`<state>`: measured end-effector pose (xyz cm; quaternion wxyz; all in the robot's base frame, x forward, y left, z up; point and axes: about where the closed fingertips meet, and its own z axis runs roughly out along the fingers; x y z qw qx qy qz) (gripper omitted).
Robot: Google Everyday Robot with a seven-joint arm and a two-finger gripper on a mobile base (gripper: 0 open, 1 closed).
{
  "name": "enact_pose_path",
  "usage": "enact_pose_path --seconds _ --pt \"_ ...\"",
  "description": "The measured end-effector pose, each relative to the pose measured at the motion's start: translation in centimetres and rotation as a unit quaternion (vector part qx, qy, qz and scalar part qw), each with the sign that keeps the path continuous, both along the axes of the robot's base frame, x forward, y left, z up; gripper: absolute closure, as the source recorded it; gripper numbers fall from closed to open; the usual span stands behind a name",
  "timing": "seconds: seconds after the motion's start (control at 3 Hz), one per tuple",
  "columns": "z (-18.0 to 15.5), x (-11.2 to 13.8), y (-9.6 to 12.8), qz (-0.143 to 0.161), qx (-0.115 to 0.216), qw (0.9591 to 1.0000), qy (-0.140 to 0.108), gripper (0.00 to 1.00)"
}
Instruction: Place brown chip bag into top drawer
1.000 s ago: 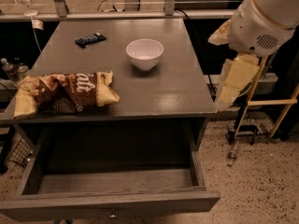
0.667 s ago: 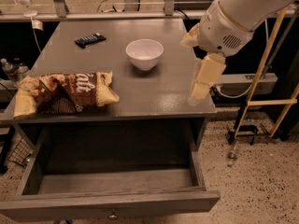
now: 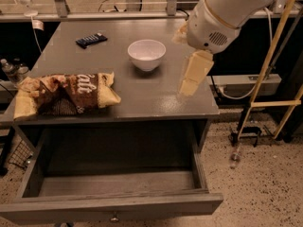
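Observation:
Next, I move my gripper to the brown chip bag's middle (image 3: pixel 75 85), near the bag's back edge that faces the white bowl's side, and close it there.
The brown chip bag (image 3: pixel 66 94) lies flat on the left front part of the grey table (image 3: pixel 156 100), with its left end over the table's edge. The top drawer (image 3: pixel 118 183) below the table is pulled out and holds nothing; its small knob (image 3: pixel 113 218) shows on the front. My gripper (image 3: pixel 190 79) hangs from the white arm (image 3: pixel 227 13) above the table's right side. It is to the right of the white bowl (image 3: pixel 147 54), far from the bag, and holds nothing.
A small dark flat bar (image 3: pixel 91 39) lies at the table's back left. A yellow-framed stand (image 3: pixel 270 74) is on the right. A plastic bottle (image 3: pixel 235 155) lies on the speckled floor. Another bottle (image 3: pixel 9 70) stands to the left of the table.
The arm has swung left, from beyond the table's right edge to above its right side, nearer the bowl. The bag, bowl and drawer have not moved.

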<state>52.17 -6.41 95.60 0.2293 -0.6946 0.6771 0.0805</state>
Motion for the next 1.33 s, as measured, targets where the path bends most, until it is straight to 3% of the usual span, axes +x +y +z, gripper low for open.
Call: enact_pose_path --seconds 0.33,0.67,1.33 --pt "-0.2 2.7 3.6 0.013 -0.01 0.9999 -0.003 0.0" --pt "-1.0 5.1 10.1 0.034 -0.036 0.9988 0.004 0.0" --pt "-4.2 6.3 19.3 0.045 -0.06 0.9956 0.057 0.0"
